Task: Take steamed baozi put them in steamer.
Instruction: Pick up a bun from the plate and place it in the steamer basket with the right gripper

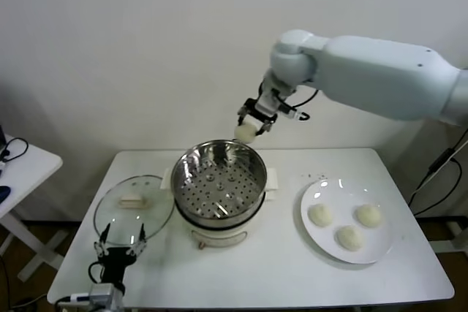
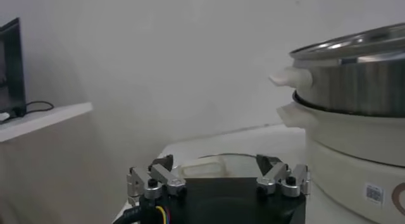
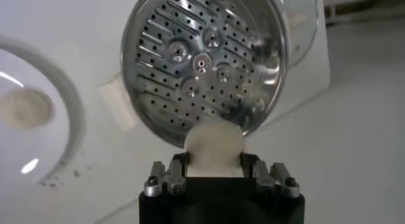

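Note:
The robot's right gripper will release the baozi, now held above the steamer's far rim, on the far half of the steamer's perforated tray (image 1: pixel 216 166) (image 3: pixel 219 94), a little past its middle.
My right gripper (image 1: pixel 248 128) is shut on a cream-white baozi (image 1: pixel 244 132) and holds it in the air above the far rim of the steamer (image 1: pixel 219 180). In the right wrist view the baozi (image 3: pixel 213 145) sits between the fingers, with the steamer's perforated tray (image 3: pixel 201 64) below and empty. Three more baozi (image 1: pixel 350 237) lie on the white plate (image 1: pixel 322 233) at the right. My left gripper (image 1: pixel 118 251) is parked low at the table's front left, open and empty.
A round glass lid (image 1: pixel 134 208) lies flat on the table left of the steamer, just beyond the left gripper; it also shows in the left wrist view (image 2: pixel 215 163). A small white side table (image 1: pixel 18 169) stands at the far left. A white wall is behind.

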You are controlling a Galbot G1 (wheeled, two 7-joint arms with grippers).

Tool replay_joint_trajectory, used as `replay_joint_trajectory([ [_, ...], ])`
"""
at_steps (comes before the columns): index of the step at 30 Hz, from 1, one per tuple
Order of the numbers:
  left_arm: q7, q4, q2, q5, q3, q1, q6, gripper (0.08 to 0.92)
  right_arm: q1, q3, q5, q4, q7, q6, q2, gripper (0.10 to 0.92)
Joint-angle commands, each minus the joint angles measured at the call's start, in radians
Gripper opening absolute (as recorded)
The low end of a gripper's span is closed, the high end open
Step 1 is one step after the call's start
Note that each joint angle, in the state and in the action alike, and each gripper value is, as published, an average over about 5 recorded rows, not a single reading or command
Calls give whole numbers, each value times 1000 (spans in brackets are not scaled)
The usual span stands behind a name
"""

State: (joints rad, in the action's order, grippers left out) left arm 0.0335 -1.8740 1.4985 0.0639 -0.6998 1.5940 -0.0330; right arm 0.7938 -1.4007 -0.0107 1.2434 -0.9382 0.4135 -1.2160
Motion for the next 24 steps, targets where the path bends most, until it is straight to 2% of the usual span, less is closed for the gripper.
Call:
replay_joint_trajectory([
  [1, 0, -2, 5, 1, -7, 1, 3, 823, -144, 17, -188, -245, 81, 239, -182, 568],
  [6, 1, 4, 5, -1, -16, 3, 0, 823, -205, 29, -181, -306, 84, 262, -211, 568],
  [15, 3, 13, 9, -2, -18, 2, -6, 823, -241, 19, -182, -320, 65, 272, -234, 568],
  [24, 4, 17, 7, -2, -20, 1, -12, 823, -282, 53, -269, -383, 69, 293, -251, 568],
])
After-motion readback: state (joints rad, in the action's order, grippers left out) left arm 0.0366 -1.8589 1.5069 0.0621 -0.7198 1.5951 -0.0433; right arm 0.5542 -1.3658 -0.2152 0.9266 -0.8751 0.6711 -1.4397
